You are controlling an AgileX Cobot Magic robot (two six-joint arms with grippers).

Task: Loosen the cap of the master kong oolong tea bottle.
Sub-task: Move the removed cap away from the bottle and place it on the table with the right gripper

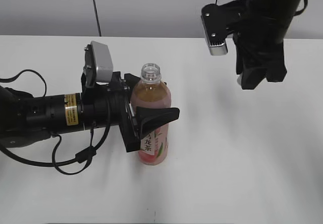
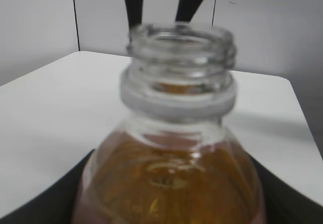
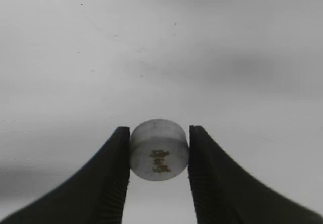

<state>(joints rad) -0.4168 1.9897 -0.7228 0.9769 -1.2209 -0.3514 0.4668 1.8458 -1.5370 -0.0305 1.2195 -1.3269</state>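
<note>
My right gripper is going to release the white cap, which hangs above the table now, on the bare table (image 1: 239, 143) under it, well out beside the tea bottle.
The master kong oolong tea bottle (image 1: 152, 120) stands upright on the white table, amber tea inside, pink peach label, its mouth open with no cap on it. My left gripper (image 1: 144, 119) is shut around its body. In the left wrist view the bare threaded neck (image 2: 180, 67) fills the frame. My right gripper (image 1: 255, 77) hangs above the table, up and to the right of the bottle. In the right wrist view it (image 3: 159, 156) is shut on the white cap (image 3: 159, 151), which has a small dark mark on it.
The white table (image 1: 242, 158) runs to a grey wall at the back. A black cable (image 1: 65, 163) hangs in a loop from the left arm. A thin dark cord (image 1: 95, 7) hangs down the wall behind.
</note>
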